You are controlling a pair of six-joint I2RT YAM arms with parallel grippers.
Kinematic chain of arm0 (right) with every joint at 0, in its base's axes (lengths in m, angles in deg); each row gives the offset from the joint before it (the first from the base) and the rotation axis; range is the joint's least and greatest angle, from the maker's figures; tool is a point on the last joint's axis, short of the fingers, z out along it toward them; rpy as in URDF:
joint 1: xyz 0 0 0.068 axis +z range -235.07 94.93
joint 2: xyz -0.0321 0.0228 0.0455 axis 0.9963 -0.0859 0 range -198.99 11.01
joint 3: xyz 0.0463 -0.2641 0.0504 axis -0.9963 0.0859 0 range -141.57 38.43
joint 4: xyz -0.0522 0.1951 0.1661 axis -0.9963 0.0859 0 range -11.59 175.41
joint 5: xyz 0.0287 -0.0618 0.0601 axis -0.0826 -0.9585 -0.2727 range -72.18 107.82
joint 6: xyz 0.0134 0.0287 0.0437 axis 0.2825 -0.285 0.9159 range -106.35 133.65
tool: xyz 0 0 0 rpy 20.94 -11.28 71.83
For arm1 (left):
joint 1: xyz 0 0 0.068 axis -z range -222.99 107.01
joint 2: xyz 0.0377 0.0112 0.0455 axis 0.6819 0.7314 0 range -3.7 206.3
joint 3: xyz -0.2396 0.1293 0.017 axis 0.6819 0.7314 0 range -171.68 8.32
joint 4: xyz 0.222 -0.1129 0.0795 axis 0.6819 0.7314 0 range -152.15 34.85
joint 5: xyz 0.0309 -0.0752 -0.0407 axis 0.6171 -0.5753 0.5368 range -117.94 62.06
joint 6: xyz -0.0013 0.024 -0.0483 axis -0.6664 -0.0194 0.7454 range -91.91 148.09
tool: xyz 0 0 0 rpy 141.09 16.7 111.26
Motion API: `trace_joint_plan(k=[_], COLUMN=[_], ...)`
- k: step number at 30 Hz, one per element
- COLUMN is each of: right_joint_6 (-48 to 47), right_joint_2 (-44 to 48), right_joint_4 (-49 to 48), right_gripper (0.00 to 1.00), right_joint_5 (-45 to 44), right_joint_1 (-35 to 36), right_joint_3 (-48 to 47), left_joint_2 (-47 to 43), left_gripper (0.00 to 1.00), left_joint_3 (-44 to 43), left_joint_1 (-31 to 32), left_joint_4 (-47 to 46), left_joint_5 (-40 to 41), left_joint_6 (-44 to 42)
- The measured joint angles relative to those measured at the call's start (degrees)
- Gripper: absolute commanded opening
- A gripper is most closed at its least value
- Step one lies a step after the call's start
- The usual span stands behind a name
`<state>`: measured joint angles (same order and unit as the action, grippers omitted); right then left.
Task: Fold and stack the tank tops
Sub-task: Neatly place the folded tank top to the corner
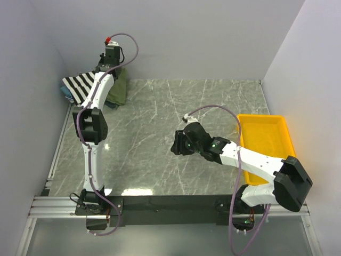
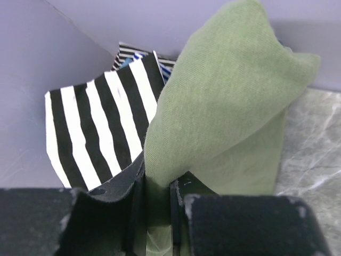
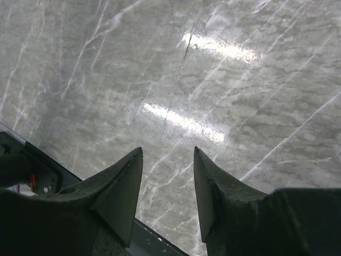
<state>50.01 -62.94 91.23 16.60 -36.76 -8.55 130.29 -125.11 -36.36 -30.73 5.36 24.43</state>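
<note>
My left gripper should drop the olive green tank top on top of the black-and-white striped tank top (image 1: 87, 86) (image 2: 114, 120).
The tank tops lie in a pile at the far left corner. The olive green tank top (image 1: 119, 88) is partly lifted; in the left wrist view (image 2: 229, 101) it rises in a bunched fold. My left gripper (image 1: 109, 68) (image 2: 156, 184) is shut on the green cloth. The black-and-white striped tank top (image 1: 81, 87) (image 2: 101, 130) lies just left of it, with a bit of blue patterned cloth (image 2: 130, 61) behind. My right gripper (image 1: 176, 143) (image 3: 168, 154) is open and empty above the bare table centre.
A yellow plastic tray (image 1: 264, 140) stands at the right side of the marble table (image 1: 160, 122). Grey walls close in the far and left sides near the pile. The table's near edge rail (image 3: 154, 242) shows under the right gripper.
</note>
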Motion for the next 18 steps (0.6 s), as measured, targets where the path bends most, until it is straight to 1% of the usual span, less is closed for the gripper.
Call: trace_joint_plan(k=[10, 18], right_joint_6=[0.15, 0.2], right_joint_2=[-1.31, -1.92], right_joint_4=[0.04, 0.07], right_gripper=[0.5, 0.5], right_joint_5=[0.44, 0.66], right_joint_1=[0.0, 0.0], right_joint_3=[-0.94, -1.68], left_joint_2=[-3.02, -5.7], left_gripper=[0.0, 0.0], left_joint_3=[-0.9, -1.55], left_joint_1=[-1.03, -3.23], left_joint_4=[-0.57, -1.62], left_joint_5=[-2.86, -4.85], left_joint_6=[0.07, 0.87])
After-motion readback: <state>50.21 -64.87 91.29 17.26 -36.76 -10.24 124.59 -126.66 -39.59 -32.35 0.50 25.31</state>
